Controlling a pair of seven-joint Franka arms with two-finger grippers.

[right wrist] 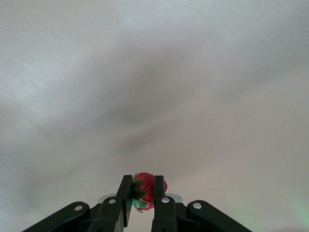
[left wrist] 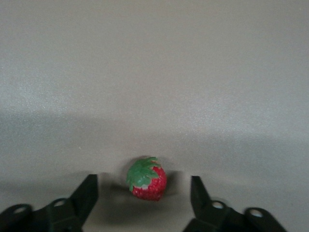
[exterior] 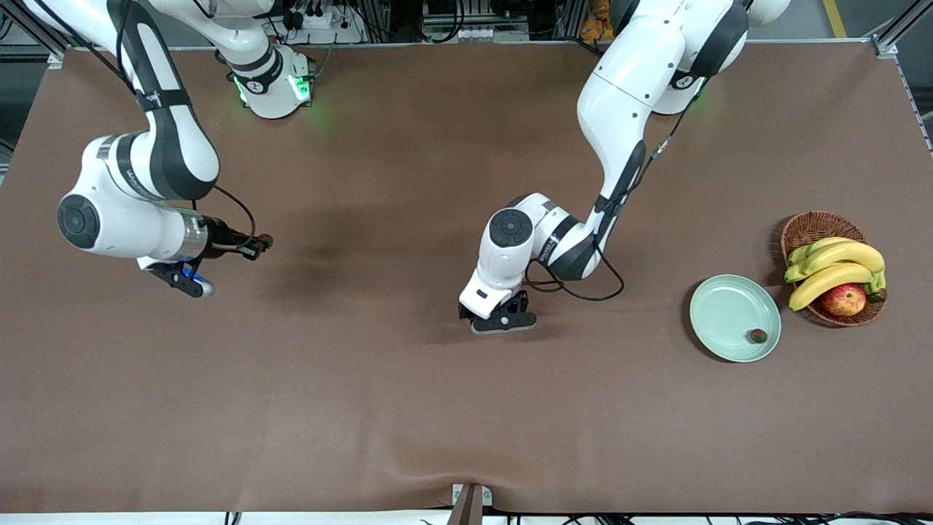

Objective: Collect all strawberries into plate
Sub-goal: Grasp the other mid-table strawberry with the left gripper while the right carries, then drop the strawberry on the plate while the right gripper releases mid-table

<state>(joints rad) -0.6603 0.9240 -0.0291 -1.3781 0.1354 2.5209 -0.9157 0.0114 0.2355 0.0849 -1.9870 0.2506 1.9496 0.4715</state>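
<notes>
My right gripper should release the strawberry it has onto the brown cloth at the table's middle (exterior: pixel 496 284), setting it free while my left gripper is over at the plate.
My left gripper (exterior: pixel 501 319) is down at the tabletop near the table's middle. In the left wrist view it (left wrist: pixel 145 194) stands open around a small red strawberry (left wrist: pixel 147 179) with a green top. A gap shows between the berry and each finger. That berry is hidden in the front view. My right gripper (exterior: pixel 260 244) hangs over the right arm's end of the table, shut on a second strawberry (right wrist: pixel 150 189) pinched between its fingertips (right wrist: pixel 126 191). A third strawberry (exterior: pixel 758 335) lies in the pale green plate (exterior: pixel 725 310), near its front rim, toward the left arm's end.
A brown wicker basket (exterior: pixel 809 227) holding bananas (exterior: pixel 838 266) and an apple (exterior: pixel 844 299) stands beside the plate, closer to the left arm's end of the table. A brown cloth (exterior: pixel 408 408) covers the table.
</notes>
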